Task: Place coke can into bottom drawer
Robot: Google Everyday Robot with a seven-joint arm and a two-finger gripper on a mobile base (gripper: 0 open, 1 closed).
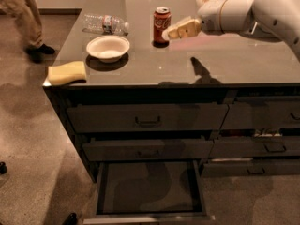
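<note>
My gripper is going to close around the upper half point(161, 21) of the red coke can, leaving the can's bottom free below the fingers.
The red coke can point(161, 25) stands upright on the grey counter point(225, 60), near its middle back. My gripper point(177, 31) is just right of the can, raised above the counter and nearer the camera, its pale fingertips still short of the can's side; nothing is in it. The white arm reaches in from the upper right. The bottom drawer point(149, 189) is pulled out below the counter's front, and its flat dark inside holds nothing.
A clear plastic water bottle point(104, 23) lies on its side at the back left. A white bowl point(108, 48) and a yellow sponge point(67, 72) sit on the counter's left part. Two shut drawers point(147, 118) are above the open one. A person's legs point(23, 20) stand at far left.
</note>
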